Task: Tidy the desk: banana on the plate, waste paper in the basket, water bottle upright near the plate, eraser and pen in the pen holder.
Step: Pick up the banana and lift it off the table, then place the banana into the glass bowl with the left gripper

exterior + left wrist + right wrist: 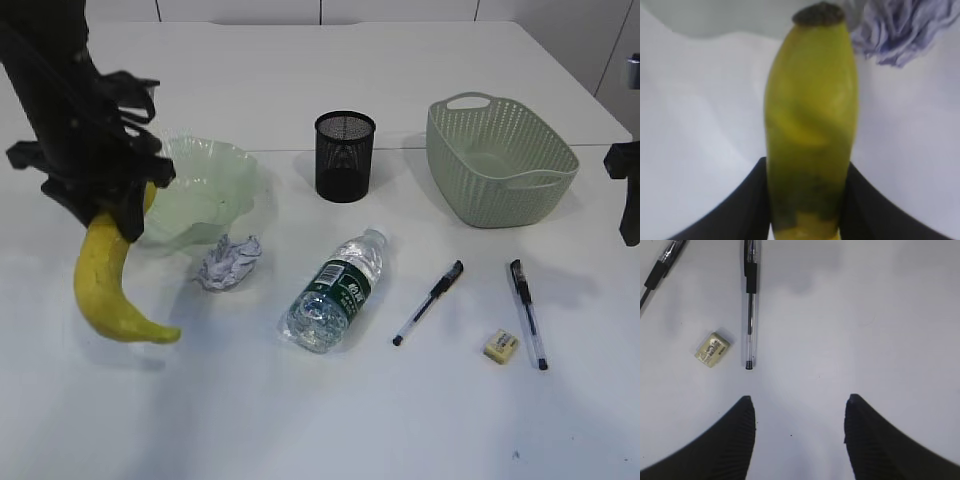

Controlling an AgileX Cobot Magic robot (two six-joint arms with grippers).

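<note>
The robot's left gripper needs to release the banana in the middle of the pale green plate [170, 195], behind the crumpled waste paper.
My left gripper [125, 215] is shut on a yellow banana [110, 285] and holds it above the table, just in front of the pale green plate [215, 185]. The banana fills the left wrist view [810, 125]. Crumpled waste paper [228, 262] lies in front of the plate and shows in the left wrist view [900, 30]. The water bottle [335, 290] lies on its side at the centre. Two pens [428, 302] [528, 312] and an eraser [500, 346] lie at the right. My right gripper [799, 405] is open and empty, right of the pen [750, 300] and eraser [712, 349].
A black mesh pen holder [345, 155] stands behind the bottle. A green woven basket [500, 160] stands at the back right. The right arm [628, 195] hangs at the right edge of the table.
</note>
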